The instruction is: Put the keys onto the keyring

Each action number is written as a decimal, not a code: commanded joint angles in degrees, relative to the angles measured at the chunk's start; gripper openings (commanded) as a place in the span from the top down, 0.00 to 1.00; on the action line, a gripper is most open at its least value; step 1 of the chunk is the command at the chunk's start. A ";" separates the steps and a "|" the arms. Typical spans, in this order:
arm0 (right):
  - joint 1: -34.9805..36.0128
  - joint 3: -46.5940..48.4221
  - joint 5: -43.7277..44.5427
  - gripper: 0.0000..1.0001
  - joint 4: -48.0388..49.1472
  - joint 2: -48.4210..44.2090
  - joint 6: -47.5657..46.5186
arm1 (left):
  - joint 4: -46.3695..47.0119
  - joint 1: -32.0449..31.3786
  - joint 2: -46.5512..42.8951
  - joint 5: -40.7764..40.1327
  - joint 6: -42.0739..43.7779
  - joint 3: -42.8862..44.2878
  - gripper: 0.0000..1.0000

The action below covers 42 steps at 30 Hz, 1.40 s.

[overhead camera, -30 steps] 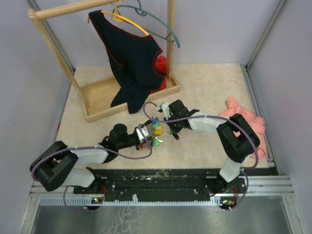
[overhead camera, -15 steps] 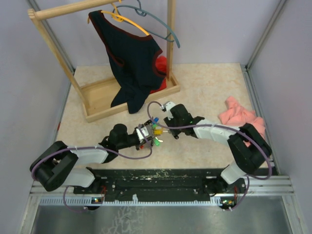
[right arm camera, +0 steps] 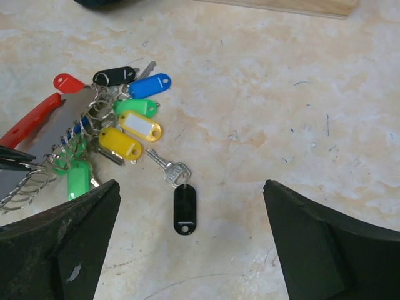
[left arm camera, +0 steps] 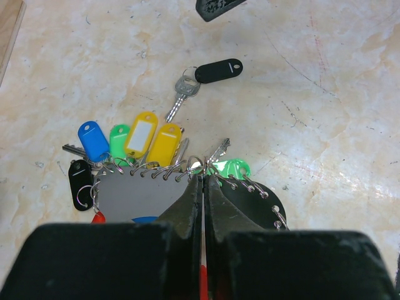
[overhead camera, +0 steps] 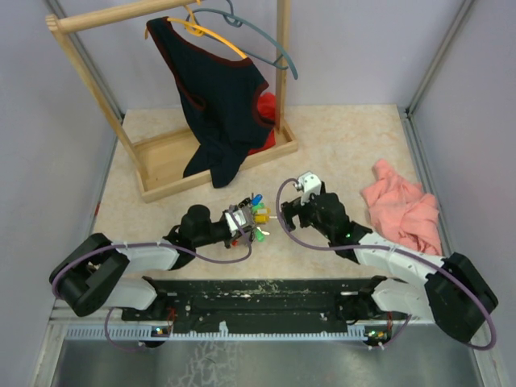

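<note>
I will bring the fingers of my right gripper closed on the small ring [overhead camera: 277, 218] [right arm camera: 181, 184] that sits between the loose key's head and its black tag.
My left gripper [left arm camera: 204, 178] is shut on the keyring [right arm camera: 28, 122], a flat grey plate with a red handle, and a strip of red shows between its jaws. Several keys [left arm camera: 134, 140] with blue, green, yellow, black and red tags fan out from the keyring's small wire rings onto the table. In the top view this cluster [overhead camera: 256, 211] sits just ahead of the left gripper [overhead camera: 242, 222]. One loose key with a black tag [right arm camera: 185, 209] lies flat on the table, apart from the cluster. My right gripper [right arm camera: 190, 187] hovers open over it, touching nothing.
A wooden clothes rack [overhead camera: 161, 165] stands at the back left with a dark garment [overhead camera: 218, 97] and hangers [overhead camera: 242, 32]. A red cloth [overhead camera: 266, 105] lies behind it. A pink cloth [overhead camera: 403, 214] lies at the right edge.
My right gripper has opened wide and drawn back to the right, away from the key cluster. The left arm and the keyring have stayed put.
</note>
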 commanded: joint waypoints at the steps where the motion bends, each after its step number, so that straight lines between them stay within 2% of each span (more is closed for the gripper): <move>1: -0.02 -4.17 4.84 0.01 13.37 -3.94 3.54 | 2.25 0.21 -0.62 0.37 -0.28 -0.12 0.99; 5: -0.52 -4.50 5.67 0.01 12.84 -2.93 4.11 | 2.34 0.21 -0.53 0.47 -0.33 -0.07 0.99; 9: -0.59 -4.77 0.34 0.02 12.93 -0.11 2.35 | 2.33 0.21 -0.44 0.49 -0.33 -0.05 0.99; 12: -0.59 -6.70 -3.42 0.11 16.31 1.60 2.59 | 2.25 0.21 -0.35 0.55 -0.33 -0.03 0.99; 20: -0.72 -5.37 -3.63 0.38 16.95 9.23 1.91 | 2.07 0.21 -0.36 0.58 -0.25 0.06 0.99; 29: -2.13 -0.55 -5.52 0.58 13.19 14.93 1.11 | 1.89 0.21 -0.15 0.73 -0.15 0.15 0.99; 35: -2.99 1.36 -7.01 0.67 12.15 16.87 0.65 | 1.81 0.21 0.03 0.91 -0.08 0.30 0.99; 42: -3.05 3.37 -7.48 0.70 10.79 19.39 0.09 | 1.63 0.21 -0.04 0.78 -0.06 0.27 0.99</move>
